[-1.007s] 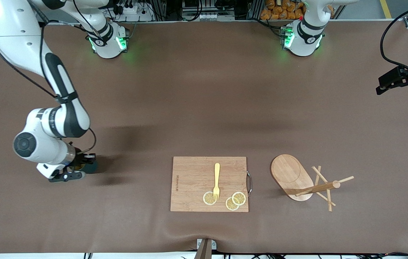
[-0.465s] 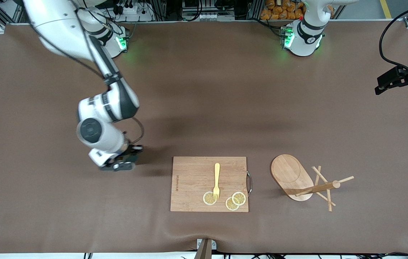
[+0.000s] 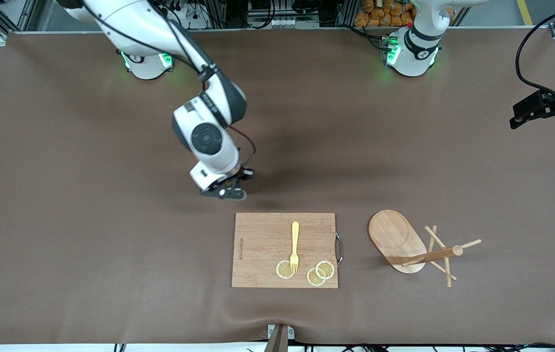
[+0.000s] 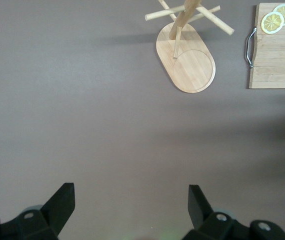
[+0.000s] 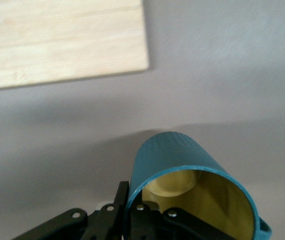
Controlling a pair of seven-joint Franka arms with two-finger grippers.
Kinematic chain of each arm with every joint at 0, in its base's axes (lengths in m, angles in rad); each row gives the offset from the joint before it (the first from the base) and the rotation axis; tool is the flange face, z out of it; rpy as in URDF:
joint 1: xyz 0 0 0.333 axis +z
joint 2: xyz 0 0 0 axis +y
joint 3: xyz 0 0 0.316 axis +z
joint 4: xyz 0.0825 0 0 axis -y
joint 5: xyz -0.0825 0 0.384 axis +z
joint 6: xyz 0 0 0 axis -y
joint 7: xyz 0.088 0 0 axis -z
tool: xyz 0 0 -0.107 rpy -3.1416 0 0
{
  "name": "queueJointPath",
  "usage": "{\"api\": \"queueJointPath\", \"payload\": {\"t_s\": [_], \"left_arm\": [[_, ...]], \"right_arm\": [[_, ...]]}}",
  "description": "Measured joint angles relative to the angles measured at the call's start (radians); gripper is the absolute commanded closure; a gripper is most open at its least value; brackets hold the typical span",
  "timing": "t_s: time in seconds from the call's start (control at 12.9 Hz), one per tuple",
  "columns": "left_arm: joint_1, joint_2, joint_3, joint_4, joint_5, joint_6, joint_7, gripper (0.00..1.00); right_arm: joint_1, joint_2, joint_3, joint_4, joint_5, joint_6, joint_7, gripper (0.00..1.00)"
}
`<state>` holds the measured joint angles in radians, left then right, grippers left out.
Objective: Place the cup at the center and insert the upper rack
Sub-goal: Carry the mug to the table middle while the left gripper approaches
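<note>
My right gripper needs to put the cup down on the bare cloth robot-side of the cutting board [image 3: 286,143], in line with the fork.
The cup [image 5: 182,167] is dark teal and ribbed with a yellow inside. My right gripper [image 5: 131,197] is shut on its rim, one finger inside and one outside. In the front view the right gripper [image 3: 231,189] hangs over bare cloth beside the cutting board [image 3: 257,244], and the wrist hides the cup. The wooden mug tree [image 3: 394,237] stands toward the left arm's end of the table, its upper rack pegs [image 3: 470,243] fanning from the post top. My left gripper [image 4: 131,200] is open and empty, waiting at the left arm's end [image 3: 519,117], with the mug tree [image 4: 187,60] in its view.
The cutting board carries a yellow fork [image 3: 295,244] and three lemon slices [image 3: 325,269], with a metal handle [image 3: 339,248] on the side facing the mug tree. A corner of the board [image 5: 57,40] shows in the right wrist view. Brown cloth covers the table [image 3: 111,274].
My right arm has swept from its own end of the table toward the middle with the cup in its grip. The left arm has hardly moved.
</note>
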<state>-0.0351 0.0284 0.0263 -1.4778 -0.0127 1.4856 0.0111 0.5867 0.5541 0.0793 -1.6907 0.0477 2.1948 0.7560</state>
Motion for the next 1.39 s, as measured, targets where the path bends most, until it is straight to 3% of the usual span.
{"api": "queueJointPath", "payload": {"t_s": [0.7,1.01,1.39], "left_arm": [[-0.011,0.002,-0.005,-0.001,0.000,0.000,0.000,0.00],[-0.013,0.002,-0.009,-0.001,0.000,0.000,-0.012,0.00],[-0.018,0.002,-0.092,0.000,0.000,0.000,-0.160,0.00]], "right_arm": [[0.219,0.009,0.006,0.000,0.007,-0.003,0.301,1.00],[0.233,0.026,0.014,0.000,0.007,-0.003,0.325,1.00],[0.234,0.044,0.017,0.002,0.007,0.001,0.330,1.00]]}}
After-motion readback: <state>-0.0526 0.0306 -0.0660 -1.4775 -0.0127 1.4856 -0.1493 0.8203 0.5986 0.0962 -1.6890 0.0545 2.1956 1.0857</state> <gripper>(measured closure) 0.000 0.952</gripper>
